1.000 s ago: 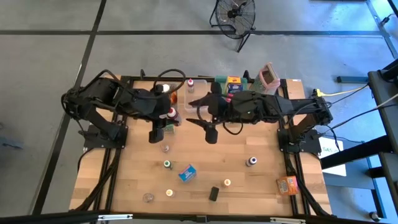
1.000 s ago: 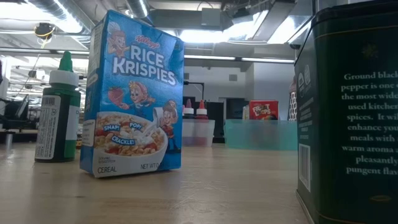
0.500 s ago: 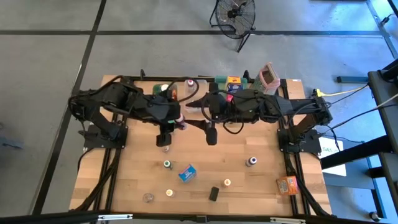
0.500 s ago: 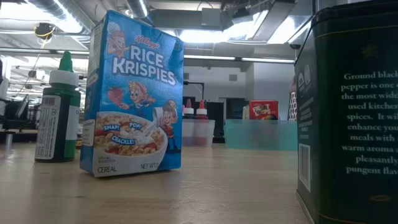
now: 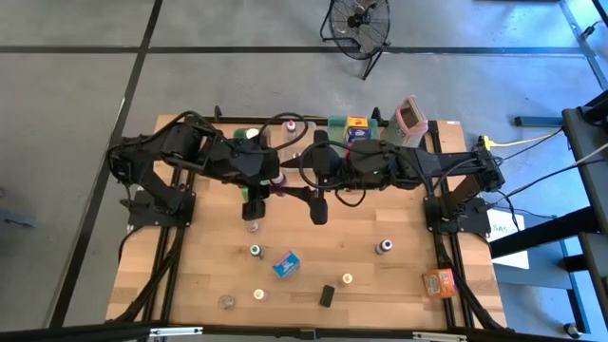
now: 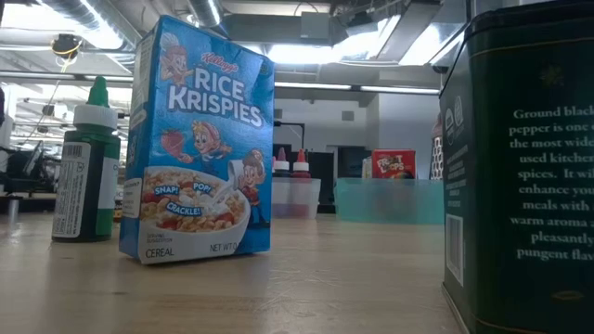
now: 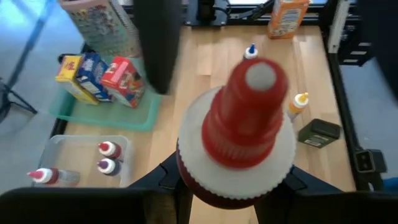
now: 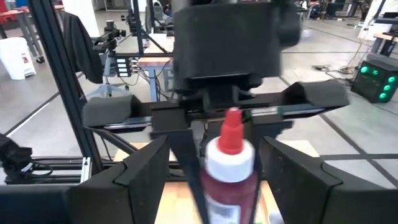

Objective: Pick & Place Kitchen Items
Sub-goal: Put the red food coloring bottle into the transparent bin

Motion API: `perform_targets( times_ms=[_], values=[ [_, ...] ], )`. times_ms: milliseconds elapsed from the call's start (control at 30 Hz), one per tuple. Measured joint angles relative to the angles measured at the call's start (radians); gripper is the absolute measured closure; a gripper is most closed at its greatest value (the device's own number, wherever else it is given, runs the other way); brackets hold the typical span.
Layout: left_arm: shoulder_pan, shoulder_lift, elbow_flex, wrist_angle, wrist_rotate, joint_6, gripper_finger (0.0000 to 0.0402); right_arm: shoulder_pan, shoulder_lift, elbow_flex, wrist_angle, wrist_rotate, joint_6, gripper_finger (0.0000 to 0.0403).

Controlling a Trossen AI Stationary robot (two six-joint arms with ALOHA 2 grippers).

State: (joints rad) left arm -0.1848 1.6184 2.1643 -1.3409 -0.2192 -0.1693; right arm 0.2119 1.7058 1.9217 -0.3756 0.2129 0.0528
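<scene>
The red-capped bottle is too shallow between my right gripper's open fingers, so I will move them closer and grip the bottle's body (image 8: 228,193) before my left gripper opens.
A small red-capped bottle (image 5: 276,180) with a white shoulder and dark red contents hangs above the table's middle, with my left gripper (image 5: 270,181) shut on it. My right gripper (image 5: 291,177) faces it from the table's right. It is open, and its two fingers (image 8: 144,177) stand on either side of the bottle (image 8: 229,163) with a gap on each side. Loose kitchen items stand on the near half: a green-capped bottle (image 5: 256,251), a blue cereal box (image 5: 286,263) and a black pepper tin (image 5: 326,295). Neither gripper shows in the low view. My left gripper pinches the bottle's body just under the white shoulder (image 7: 191,190) between its two fingers. The fingers come slanting down from the table's left. The bottle stands upright in the hold, cap up, lifted clear of the table.
At the far edge stand a clear bin (image 5: 288,144) with small bottles, a green tray (image 5: 372,133) with food boxes, and a pinkish grater (image 5: 410,116). More small bottles (image 5: 347,279), a jar (image 5: 384,247) and an orange box (image 5: 439,282) are scattered near the front.
My left gripper has carried the red-capped bottle toward the table's right and a little down, in between my right gripper's open fingers. The bottle stays upright and clear of the table. My right gripper has kept its place, and its wrist has turned slightly.
</scene>
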Motion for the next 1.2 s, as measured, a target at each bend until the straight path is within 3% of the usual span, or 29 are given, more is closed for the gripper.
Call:
perform_targets(
  times_ms=[500, 1200],
  values=[
    [0.000, 0.000, 0.000, 0.022, 0.009, 0.048, 0.0286, -0.009, 0.023, -0.001, 0.010, 0.022, -0.008, 0.0153],
    [0.036, 0.011, 0.000, 0.036, 0.050, 0.072, 0.0286, -0.010, 0.023, -0.001, 0.009, 0.022, -0.016, 0.0212]
  ],
)
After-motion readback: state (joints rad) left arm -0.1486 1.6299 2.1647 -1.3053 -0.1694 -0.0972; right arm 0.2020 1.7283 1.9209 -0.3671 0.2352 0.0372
